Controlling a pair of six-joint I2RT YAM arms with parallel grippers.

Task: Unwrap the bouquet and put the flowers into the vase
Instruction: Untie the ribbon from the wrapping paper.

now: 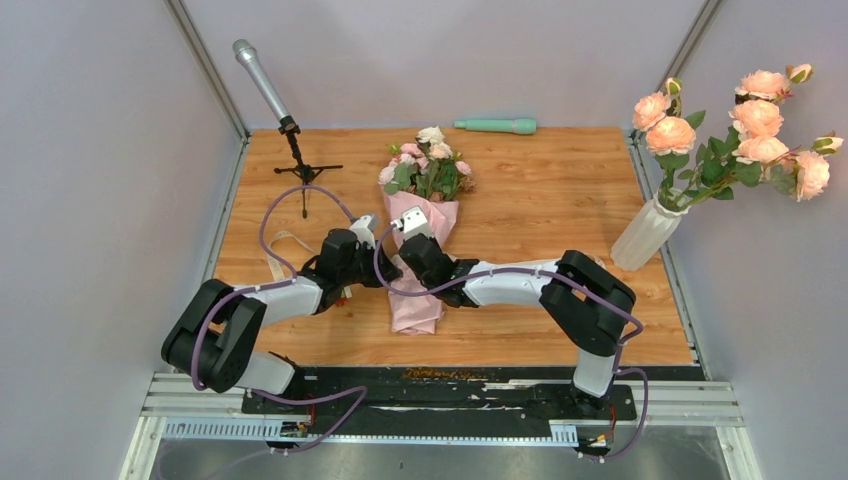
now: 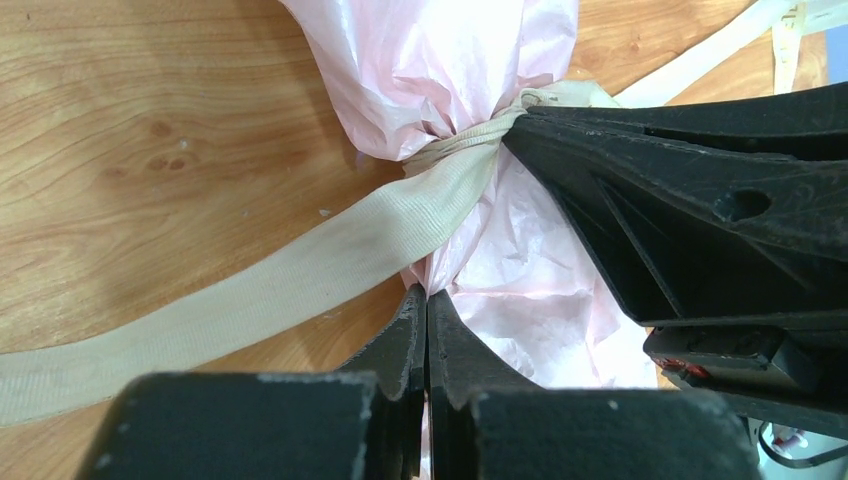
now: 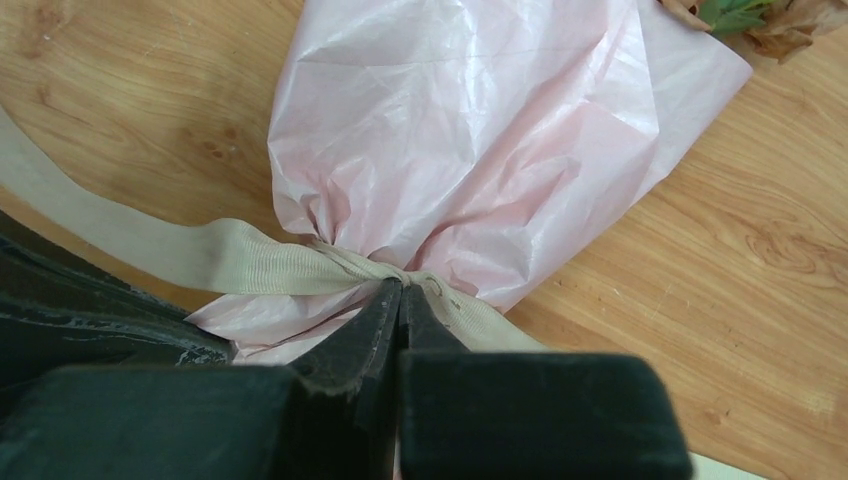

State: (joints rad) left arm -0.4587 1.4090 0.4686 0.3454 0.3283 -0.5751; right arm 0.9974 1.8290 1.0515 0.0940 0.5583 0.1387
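My right gripper pinches the cream ribbon's knot; next I take the part of the ribbon [image 3: 482,318] beside it and draw it from the pink paper.
The bouquet [image 1: 418,215] lies mid-table, its flowers [image 1: 428,168] pointing away and its pink paper [image 2: 470,60] cinched by a cream ribbon [image 2: 300,270]. My right gripper [image 3: 400,288] is shut on the ribbon's knot [image 3: 420,278]; in the left wrist view its black fingers [image 2: 640,190] reach that knot from the right. My left gripper [image 2: 427,297] is shut on a fold of pink paper just below the knot. The white ribbed vase [image 1: 645,235] stands at the table's right edge, far from both grippers.
Larger peach roses [image 1: 755,130] fill the vase. A microphone on a small tripod [image 1: 285,120] stands back left. A mint-green cylinder [image 1: 497,126] lies at the back edge. A loose ribbon tail [image 1: 277,250] trails left across the wood.
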